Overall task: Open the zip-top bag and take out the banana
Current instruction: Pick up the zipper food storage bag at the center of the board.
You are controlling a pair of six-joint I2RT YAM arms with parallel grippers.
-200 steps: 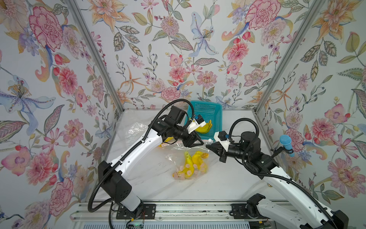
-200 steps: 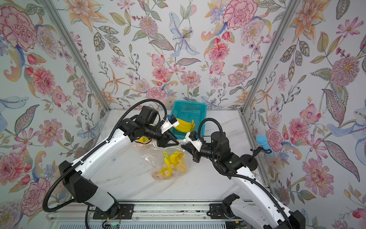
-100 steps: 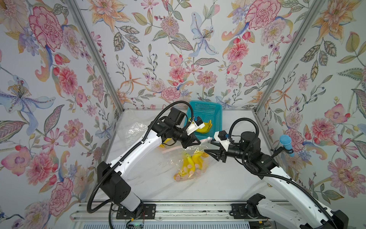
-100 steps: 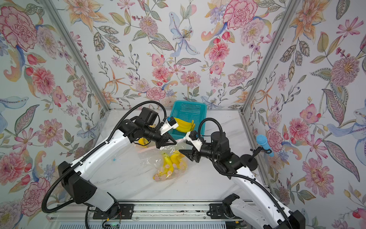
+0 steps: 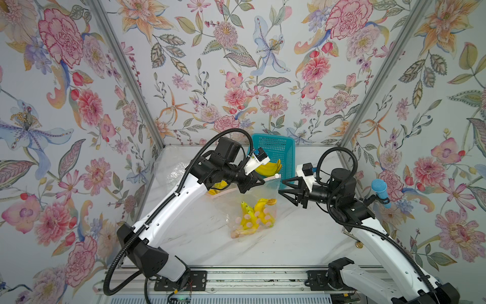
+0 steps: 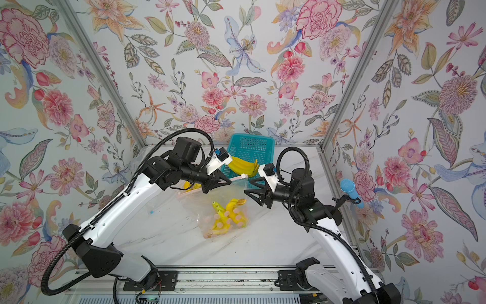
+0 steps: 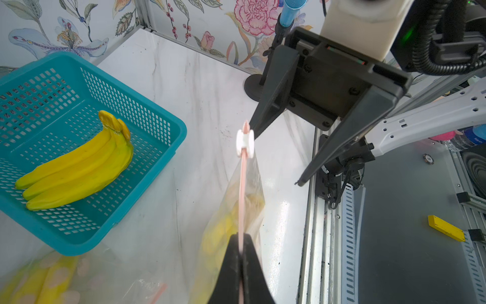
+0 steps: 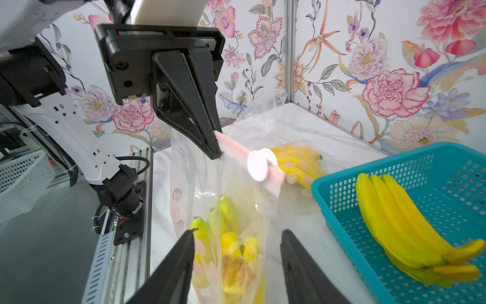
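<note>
The end of the bag's zip past the white slider is loose. My right gripper will pinch that end (image 8: 274,183) before my left gripper goes to the slider.
The clear zip-top bag (image 5: 263,200) (image 6: 231,194) has its bottom on the marble table and its top edge lifted. Inside it lies a yellow banana (image 5: 253,214) (image 8: 231,244) bunch. My left gripper (image 5: 259,181) (image 7: 240,237) is shut on the bag's pink zip strip (image 7: 242,189), a short way from the white slider (image 7: 245,143) (image 8: 261,164) at the strip's end. My right gripper (image 5: 281,187) (image 8: 239,231) is open just beyond that end. Its jaws stand on either side of the bag's edge without gripping it.
A teal basket (image 5: 273,150) at the back holds a loose banana bunch (image 5: 268,168). A second bag with bananas (image 5: 218,185) lies behind my left arm, and an empty clear bag (image 5: 171,168) lies further left. A blue microphone (image 5: 380,189) stands on the right.
My left gripper closed on the zip strip and raised the bag's top. My right gripper, shut at the bag a second ago, opened and drew back slightly to the right.
</note>
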